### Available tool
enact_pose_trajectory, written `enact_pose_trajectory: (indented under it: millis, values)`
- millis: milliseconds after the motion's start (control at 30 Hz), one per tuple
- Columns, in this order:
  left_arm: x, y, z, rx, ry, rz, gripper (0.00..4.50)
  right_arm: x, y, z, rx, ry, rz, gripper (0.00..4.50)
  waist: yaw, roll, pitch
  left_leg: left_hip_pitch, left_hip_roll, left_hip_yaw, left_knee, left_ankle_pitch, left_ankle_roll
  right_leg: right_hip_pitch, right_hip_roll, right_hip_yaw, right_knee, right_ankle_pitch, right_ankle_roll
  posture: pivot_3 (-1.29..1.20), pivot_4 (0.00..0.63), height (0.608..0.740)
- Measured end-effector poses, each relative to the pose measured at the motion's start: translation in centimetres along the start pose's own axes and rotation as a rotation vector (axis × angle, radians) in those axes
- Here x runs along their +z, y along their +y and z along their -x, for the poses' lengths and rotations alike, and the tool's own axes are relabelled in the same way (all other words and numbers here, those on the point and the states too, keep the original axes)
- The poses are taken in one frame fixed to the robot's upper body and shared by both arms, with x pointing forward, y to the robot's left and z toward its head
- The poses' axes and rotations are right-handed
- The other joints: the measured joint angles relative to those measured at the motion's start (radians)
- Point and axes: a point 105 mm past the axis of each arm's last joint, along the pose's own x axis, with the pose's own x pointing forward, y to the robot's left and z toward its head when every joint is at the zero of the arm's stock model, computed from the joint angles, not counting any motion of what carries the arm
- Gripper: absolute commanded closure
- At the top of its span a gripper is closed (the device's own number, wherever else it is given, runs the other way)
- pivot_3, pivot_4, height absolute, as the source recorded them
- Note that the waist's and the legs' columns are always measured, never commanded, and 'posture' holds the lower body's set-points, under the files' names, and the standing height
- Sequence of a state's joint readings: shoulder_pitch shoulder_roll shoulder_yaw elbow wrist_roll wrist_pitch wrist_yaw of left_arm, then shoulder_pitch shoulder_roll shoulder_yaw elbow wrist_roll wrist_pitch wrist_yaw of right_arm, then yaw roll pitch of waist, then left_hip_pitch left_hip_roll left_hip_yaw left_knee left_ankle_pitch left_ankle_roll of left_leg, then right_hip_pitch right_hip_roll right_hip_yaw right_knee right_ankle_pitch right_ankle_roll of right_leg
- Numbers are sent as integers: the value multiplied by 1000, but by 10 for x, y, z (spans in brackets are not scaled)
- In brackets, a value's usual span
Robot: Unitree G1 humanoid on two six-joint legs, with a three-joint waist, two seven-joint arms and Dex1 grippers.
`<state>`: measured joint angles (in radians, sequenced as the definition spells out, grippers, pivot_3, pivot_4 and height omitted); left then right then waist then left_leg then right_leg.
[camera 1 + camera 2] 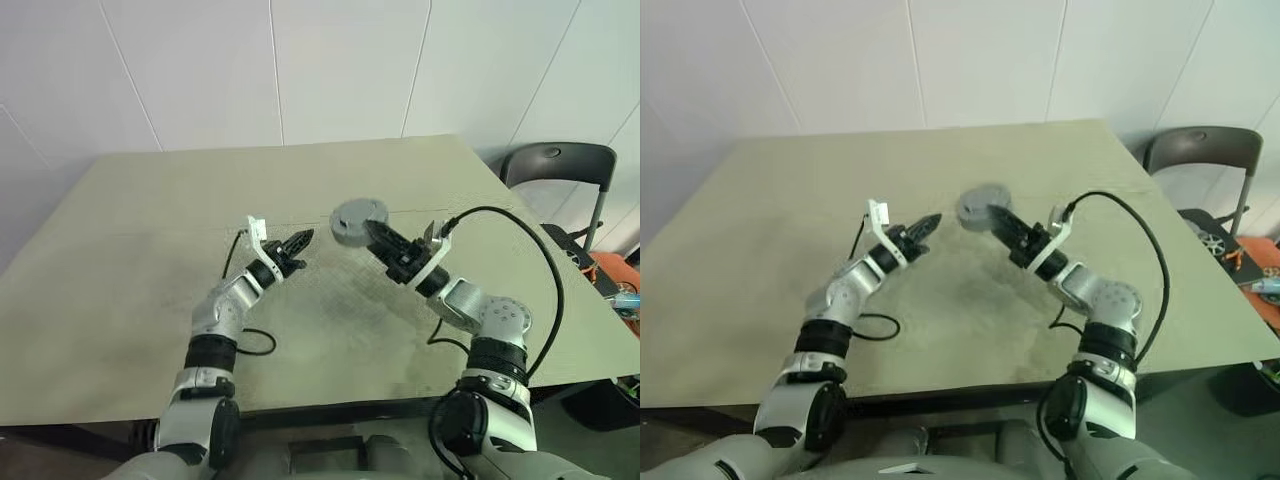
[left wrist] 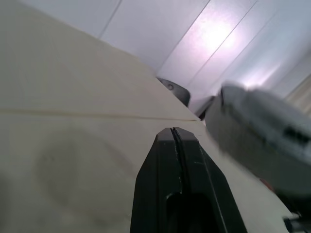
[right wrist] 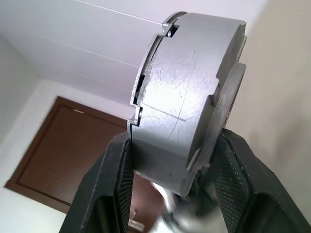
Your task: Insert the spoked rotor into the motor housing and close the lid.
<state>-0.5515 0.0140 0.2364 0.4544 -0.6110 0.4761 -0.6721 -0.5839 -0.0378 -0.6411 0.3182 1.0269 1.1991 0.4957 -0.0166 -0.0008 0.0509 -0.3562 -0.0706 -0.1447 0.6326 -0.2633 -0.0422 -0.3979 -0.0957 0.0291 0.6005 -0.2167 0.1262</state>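
My left gripper's closed fingers point past the motor housing. Next, my left gripper opens and takes the motor housing's free side (image 1: 338,226), opposite my right gripper.
My right gripper (image 1: 372,233) is shut on the motor housing (image 1: 358,220), a short round silver-grey puck held up above the table (image 1: 150,200). In the right wrist view the housing (image 3: 189,92) sits edge-on between the two black fingers, with a stepped seam running round its rim. Its inside is hidden, and I cannot tell the lid apart from the body. The spoked rotor is out of view. My left gripper (image 1: 305,238) is shut and empty, a short way left of the housing and pointing toward it. In the left wrist view its fingertips (image 2: 173,131) press together, the housing (image 2: 262,131) blurred beyond them.
The beige table stretches wide around both arms. A dark chair (image 1: 560,165) stands past the table's right corner. Orange and blue items (image 1: 615,280) lie off the right edge. A black cable (image 1: 540,250) loops from my right wrist.
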Motion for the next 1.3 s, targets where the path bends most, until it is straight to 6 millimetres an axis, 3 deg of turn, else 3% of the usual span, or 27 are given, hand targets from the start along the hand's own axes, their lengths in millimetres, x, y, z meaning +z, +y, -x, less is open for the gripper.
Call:
enact_pose_trajectory:
  millis: [133, 367, 500, 533, 767, 1267, 1300]
  values:
    - [25, -18, 2, -83, -96, 64, 3967, -5, 2, -10, 22, -18, -4, 2526, -1, 0, 0, 1, 0, 1, 0, 0, 0, 0, 0, 0, 0, 0, 0, 0, 0, 740]
    - [42, -39, 5, -199, -190, 193, 1616, -7, -2, -20, 24, -55, 0, 2526, -2, 0, 0, 0, 0, 1, -1, 0, 0, 0, 0, 0, -1, 0, 0, 0, 0, 740]
    - [40, -41, 5, -213, -180, 200, 191, -15, -1, -26, 31, -19, 0, 2526, -3, 0, 0, 0, 0, 1, -1, 0, 0, 0, 0, 1, -1, 0, -1, 0, 0, 740]
    - [40, -40, 5, -201, -175, 195, 20, -17, 0, -27, 39, -9, 1, 2526, -3, 0, 0, 0, 0, 1, 0, 0, 0, 0, 0, 1, -1, 0, -1, 0, 0, 740]
    - [35, -40, 3, -197, -151, 198, 20, -25, 13, -31, 109, 32, 12, 2526, -2, 0, 0, 0, 0, 2, -1, 0, 0, 0, 0, 1, -1, 0, -1, 0, 0, 740]
    - [28, -49, 6, -277, -111, 313, 20, -37, 15, -32, 138, 87, 11, 2526, -3, 0, 0, 0, 0, 2, 0, 0, 0, 0, 0, 1, -1, 0, -1, 0, 0, 740]
    - [28, -49, 7, -278, -117, 323, 390, -37, 15, -32, 139, 88, 11, 2526, -2, 0, 0, 0, 0, 2, 0, 0, 0, 0, 0, 2, -1, 0, -1, 0, 0, 740]
